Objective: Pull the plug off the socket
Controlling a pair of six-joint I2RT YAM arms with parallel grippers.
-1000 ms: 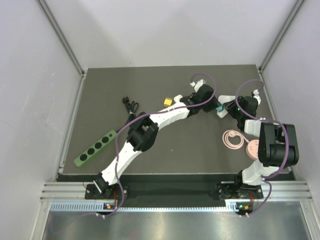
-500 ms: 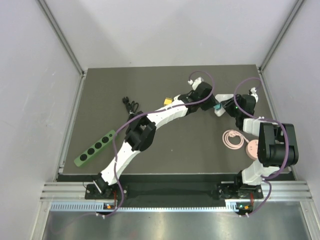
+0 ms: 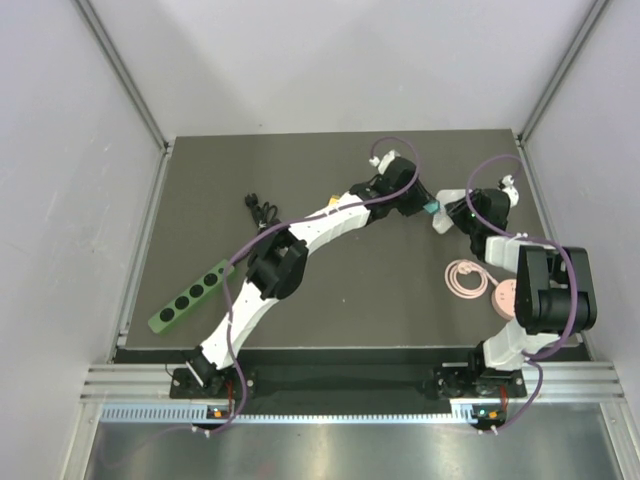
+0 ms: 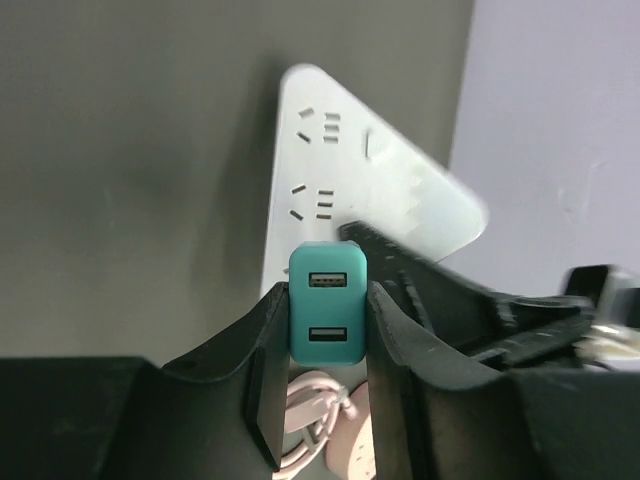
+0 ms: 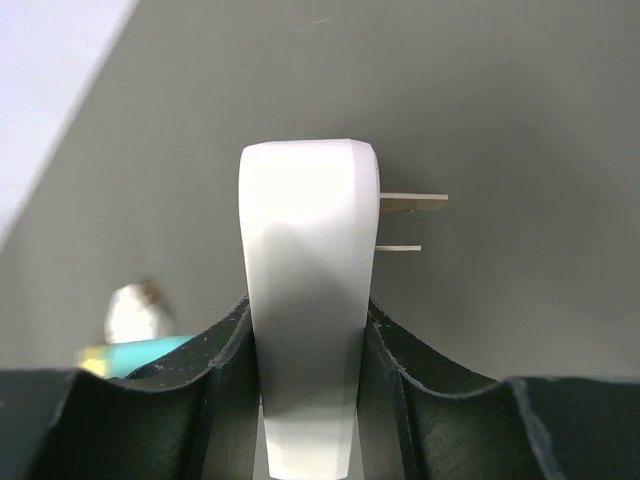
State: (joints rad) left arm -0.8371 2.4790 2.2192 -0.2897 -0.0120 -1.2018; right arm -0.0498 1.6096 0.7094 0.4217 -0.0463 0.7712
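Next, I release the teal plug from my left gripper on the table [image 3: 335, 229], just in front of the small yellow block.
The teal plug [image 4: 326, 317] shows its two USB ports, and my left gripper [image 4: 326, 300] is shut on its sides. Behind it the white triangular socket [image 4: 345, 190] stands tilted with its slotted face toward me. My right gripper [image 5: 305, 310] is shut on the socket [image 5: 305, 290], seen edge-on, with two metal prongs [image 5: 412, 200] sticking out of its far side. From above, the plug [image 3: 431, 209] sits right beside the socket [image 3: 441, 222] at the back right, between the left gripper [image 3: 424, 206] and the right gripper [image 3: 452, 217]. The plug's prongs are hidden.
A pink disc [image 3: 505, 297] and its coiled pink cable [image 3: 466, 278] lie near the right arm. A green power strip [image 3: 190, 296] sits at the front left. A black cable [image 3: 263, 211] lies behind it. The booth's right wall stands close behind the socket.
Both grippers have shifted toward the back of the table with plug and socket. The left arm has drawn back to the left, carrying the plug with it.
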